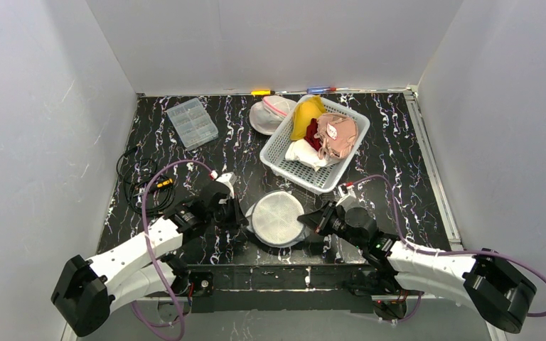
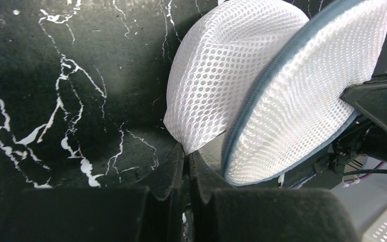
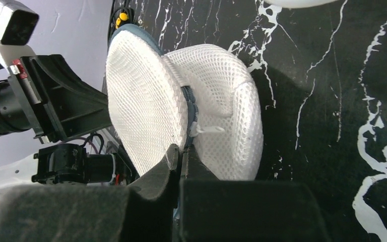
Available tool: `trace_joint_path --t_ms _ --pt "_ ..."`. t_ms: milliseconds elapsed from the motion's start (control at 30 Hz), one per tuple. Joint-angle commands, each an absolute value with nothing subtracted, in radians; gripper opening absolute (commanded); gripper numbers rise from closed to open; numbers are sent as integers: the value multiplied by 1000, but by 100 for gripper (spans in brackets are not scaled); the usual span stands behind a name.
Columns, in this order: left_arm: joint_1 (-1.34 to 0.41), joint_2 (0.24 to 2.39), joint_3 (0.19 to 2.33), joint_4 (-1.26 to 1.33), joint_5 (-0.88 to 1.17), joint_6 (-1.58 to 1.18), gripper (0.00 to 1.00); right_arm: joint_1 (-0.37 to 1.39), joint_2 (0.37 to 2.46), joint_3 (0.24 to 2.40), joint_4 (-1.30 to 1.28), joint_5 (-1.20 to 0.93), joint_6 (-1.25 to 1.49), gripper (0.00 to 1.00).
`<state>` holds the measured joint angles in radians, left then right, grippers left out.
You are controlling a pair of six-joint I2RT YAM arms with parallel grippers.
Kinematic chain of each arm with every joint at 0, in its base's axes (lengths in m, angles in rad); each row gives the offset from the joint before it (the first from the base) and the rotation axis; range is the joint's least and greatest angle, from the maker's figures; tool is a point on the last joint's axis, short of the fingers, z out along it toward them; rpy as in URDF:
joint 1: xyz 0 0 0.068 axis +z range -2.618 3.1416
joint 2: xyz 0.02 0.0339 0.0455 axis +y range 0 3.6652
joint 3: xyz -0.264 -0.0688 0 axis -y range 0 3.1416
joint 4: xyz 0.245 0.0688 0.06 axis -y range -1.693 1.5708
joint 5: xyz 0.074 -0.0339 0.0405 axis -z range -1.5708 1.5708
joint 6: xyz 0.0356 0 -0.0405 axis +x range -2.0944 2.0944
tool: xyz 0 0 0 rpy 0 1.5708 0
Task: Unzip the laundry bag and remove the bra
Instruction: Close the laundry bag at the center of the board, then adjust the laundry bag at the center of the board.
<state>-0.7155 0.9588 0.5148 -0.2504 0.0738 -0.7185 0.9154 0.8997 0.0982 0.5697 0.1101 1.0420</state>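
My left gripper is pinching the soft mesh side beside the zipper. It should open and take the bag by its blue-grey rim [image 2: 239, 123] to adjust it.
A round white mesh laundry bag [image 1: 279, 217] with a blue-grey zipper [image 2: 262, 85] is held with its round face up between both arms near the table's front. My left gripper [image 1: 244, 219] is shut on a fold of the mesh at the bag's left side [image 2: 187, 150]. From the other side, my right gripper [image 1: 306, 222] is shut on the bag's rim along the zipper seam [image 3: 183, 149]. The white zipper pull [image 3: 206, 130] lies just beyond its fingertips. The zipper looks closed. The bra is hidden.
Behind the bag stands a white plastic basket [image 1: 284, 153] holding yellow, red, white and pink clothes. A second mesh bag with pink trim [image 1: 270, 114] lies beside it. A clear compartment box [image 1: 192, 122] sits back left, and a black cable coil [image 1: 138, 181] lies at the left.
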Motion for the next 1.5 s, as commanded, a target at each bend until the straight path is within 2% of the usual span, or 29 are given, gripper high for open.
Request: trace_joint_path --t_ms 0,133,200,267,433,567,733,1033,1200,1400,1467 --pt "-712 910 577 -387 13 -716 4 911 870 78 517 163 1012 1" --pt "-711 857 631 -477 -40 -709 30 910 896 88 522 169 1011 1" --pt "-712 815 648 -489 -44 -710 39 910 921 94 539 165 1009 1" --pt "-713 786 661 -491 -42 -711 43 910 941 99 553 161 1009 1" --pt "-713 821 693 -515 -45 -695 43 911 958 112 573 146 1007 1" --pt "-714 860 677 -389 84 -701 42 910 963 125 558 139 1000 1" --pt "-749 971 692 -262 202 -699 33 911 988 154 501 151 1007 1" --pt "-778 1176 725 -259 127 -636 18 913 1032 214 423 158 1025 2" --pt "-778 1233 709 -289 -14 -646 12 914 1011 222 397 153 1021 16" --pt "-777 1256 678 -287 -80 -664 10 917 926 275 253 136 953 52" --pt "-778 1258 674 -284 -87 -666 10 918 879 303 185 132 915 61"
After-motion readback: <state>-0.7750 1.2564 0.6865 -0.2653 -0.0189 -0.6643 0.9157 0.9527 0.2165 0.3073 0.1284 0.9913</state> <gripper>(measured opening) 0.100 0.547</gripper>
